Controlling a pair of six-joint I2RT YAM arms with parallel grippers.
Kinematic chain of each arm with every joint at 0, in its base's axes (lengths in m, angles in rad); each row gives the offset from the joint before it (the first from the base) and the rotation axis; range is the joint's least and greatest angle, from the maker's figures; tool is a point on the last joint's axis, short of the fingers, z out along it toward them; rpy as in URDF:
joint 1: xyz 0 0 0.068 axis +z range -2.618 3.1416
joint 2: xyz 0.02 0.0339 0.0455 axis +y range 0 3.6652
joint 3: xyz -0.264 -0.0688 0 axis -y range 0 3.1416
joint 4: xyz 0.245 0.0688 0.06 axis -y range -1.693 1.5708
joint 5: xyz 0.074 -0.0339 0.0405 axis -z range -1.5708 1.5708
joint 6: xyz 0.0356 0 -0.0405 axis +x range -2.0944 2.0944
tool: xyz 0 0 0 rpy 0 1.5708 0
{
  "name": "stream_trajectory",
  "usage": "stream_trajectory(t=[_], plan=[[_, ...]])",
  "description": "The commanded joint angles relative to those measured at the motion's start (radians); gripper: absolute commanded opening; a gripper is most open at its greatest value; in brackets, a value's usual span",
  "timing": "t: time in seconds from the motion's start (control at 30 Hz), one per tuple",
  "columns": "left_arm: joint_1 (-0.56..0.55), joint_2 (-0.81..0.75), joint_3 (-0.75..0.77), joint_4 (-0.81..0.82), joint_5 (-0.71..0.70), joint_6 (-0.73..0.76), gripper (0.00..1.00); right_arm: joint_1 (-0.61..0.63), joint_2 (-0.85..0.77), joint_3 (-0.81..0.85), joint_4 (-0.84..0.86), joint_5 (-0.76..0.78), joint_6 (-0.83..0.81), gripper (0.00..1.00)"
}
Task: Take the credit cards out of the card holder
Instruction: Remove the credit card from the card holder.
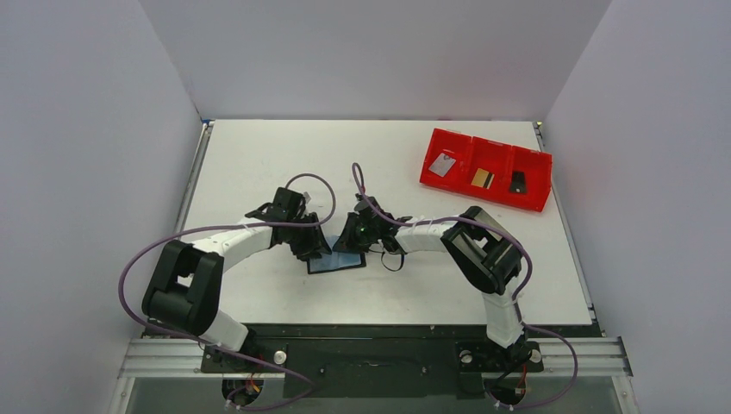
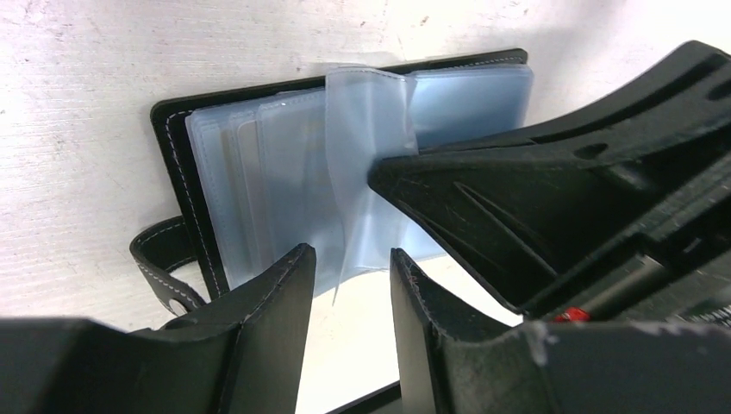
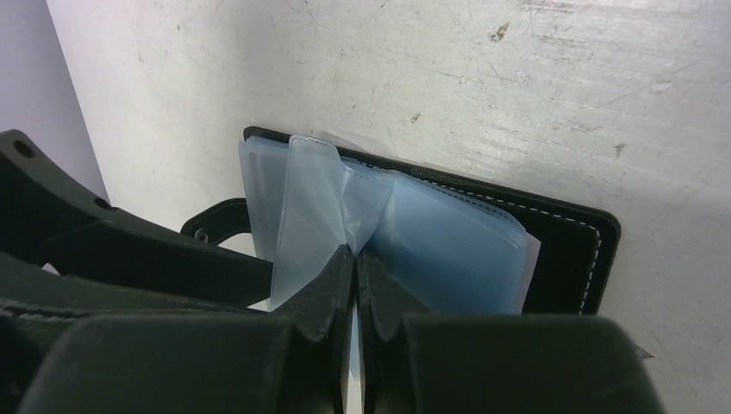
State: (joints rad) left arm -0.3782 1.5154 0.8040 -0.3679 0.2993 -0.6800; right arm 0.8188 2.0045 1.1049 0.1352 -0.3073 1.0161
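Note:
The raised sleeve looks empty, so the robot's left gripper should fold the raised sleeve over while the right gripper opens, then takes the next sleeve (image 2: 291,177).
The card holder (image 1: 338,262) lies open on the table between my two grippers, its black cover (image 2: 171,147) down and its clear bluish sleeves (image 2: 276,190) fanned up. My right gripper (image 3: 354,256) is shut on the edge of one sleeve (image 3: 315,198) and holds it upright. My left gripper (image 2: 349,263) stands open at the holder's near edge, the lower corner of that raised sleeve hanging just at its fingertips. Three credit cards lie in the red tray: silver (image 1: 443,164), gold (image 1: 482,178) and black (image 1: 517,182).
The red three-compartment tray (image 1: 496,197) sits at the back right of the white table. The holder's black strap (image 2: 159,267) sticks out to one side. White walls close in the table on three sides.

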Motion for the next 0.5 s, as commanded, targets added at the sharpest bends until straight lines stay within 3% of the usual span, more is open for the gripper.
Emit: stream_trajectory(t=[0.0, 0.17, 0.3, 0.37, 0.47], plan=[[-0.018, 0.025, -0.004, 0.077, -0.031, -0.017, 0.34, 0.009, 0.049, -0.046, -0.073, 0.044, -0.021, 0.0], [-0.032, 0.04, -0.008, 0.103, -0.021, -0.03, 0.27, 0.009, 0.03, -0.05, -0.076, 0.049, -0.029, 0.0], [-0.037, 0.037, -0.006, 0.107, -0.021, -0.033, 0.07, 0.01, 0.001, -0.04, -0.096, 0.06, -0.042, 0.0], [-0.039, 0.036, -0.004, 0.103, -0.021, -0.034, 0.0, 0.011, -0.02, -0.03, -0.113, 0.066, -0.05, 0.1], [-0.046, 0.024, -0.005, 0.1, -0.016, -0.033, 0.0, 0.013, -0.062, -0.026, -0.13, 0.084, -0.054, 0.25]])
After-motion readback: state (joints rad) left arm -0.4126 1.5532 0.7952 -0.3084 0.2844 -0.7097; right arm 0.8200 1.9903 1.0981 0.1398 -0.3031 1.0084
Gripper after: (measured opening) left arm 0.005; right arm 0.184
